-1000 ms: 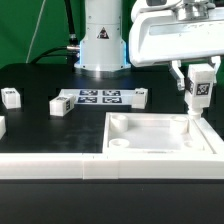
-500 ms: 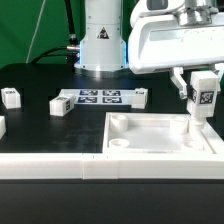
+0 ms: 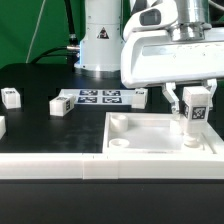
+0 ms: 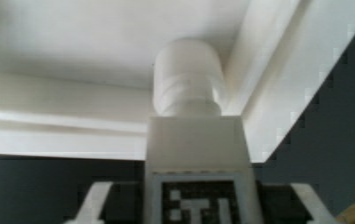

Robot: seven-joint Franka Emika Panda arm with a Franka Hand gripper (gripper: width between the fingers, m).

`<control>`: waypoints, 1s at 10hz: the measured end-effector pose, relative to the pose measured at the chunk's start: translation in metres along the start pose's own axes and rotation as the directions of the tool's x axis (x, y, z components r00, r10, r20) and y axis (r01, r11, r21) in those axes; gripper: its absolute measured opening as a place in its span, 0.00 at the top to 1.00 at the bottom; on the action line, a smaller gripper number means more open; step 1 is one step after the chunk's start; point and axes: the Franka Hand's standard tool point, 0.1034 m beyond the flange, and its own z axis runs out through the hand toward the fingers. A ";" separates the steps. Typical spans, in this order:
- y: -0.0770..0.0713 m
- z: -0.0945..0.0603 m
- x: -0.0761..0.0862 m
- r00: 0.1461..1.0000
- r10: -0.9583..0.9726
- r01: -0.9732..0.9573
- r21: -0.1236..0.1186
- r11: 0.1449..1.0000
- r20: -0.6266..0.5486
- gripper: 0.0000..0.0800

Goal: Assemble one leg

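I need to let go of the leg once it stands upright in the white tabletop's near corner (image 3: 195,141) (image 4: 190,98), with my gripper above the leg's peg end. The leg is now over that same corner and should go lower first.
My gripper (image 3: 194,108) is shut on a leg (image 3: 197,106), a white stubby block with a black-and-white tag on its face. It holds the leg upright over the near right inside corner of the white tabletop (image 3: 150,152). The leg's lower peg end (image 3: 188,134) is down at that corner, at or just above the floor; I cannot tell if it touches. In the wrist view the leg (image 4: 193,95) runs from between my fingers (image 4: 99,205) toward the tabletop's corner rim (image 4: 263,70), with its tag (image 4: 195,200) near the jaws.
Three loose legs lie on the black table: one at the far left (image 3: 11,97), one (image 3: 62,104) beside the marker board (image 3: 98,97), and one (image 3: 141,95) at its right end. The arm's base (image 3: 100,40) stands behind. A white rail (image 3: 50,165) runs along the front.
My gripper with the leg has moved toward the exterior view's left and lower, bringing the leg's lower end down to the tabletop's near right corner.
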 end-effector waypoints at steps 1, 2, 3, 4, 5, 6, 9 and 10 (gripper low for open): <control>-0.002 0.001 0.001 1.000 -0.002 0.002 0.001 1.000 -0.009 0.64; -0.003 0.001 0.001 1.000 -0.003 0.003 0.002 1.000 -0.009 0.64; -0.003 0.002 0.000 1.000 -0.003 0.003 0.002 1.000 -0.007 0.64; -0.003 0.005 -0.002 1.000 -0.002 0.002 0.002 1.000 -0.002 0.64; -0.003 0.006 -0.003 1.000 -0.003 0.003 0.002 1.000 0.000 0.64; -0.003 0.006 -0.005 1.000 -0.004 0.003 0.002 1.000 0.005 0.64; -0.010 0.010 -0.017 0.999 -0.013 0.012 0.008 1.000 0.031 0.64; -0.011 0.011 -0.020 0.999 -0.014 0.014 0.008 1.000 0.031 0.64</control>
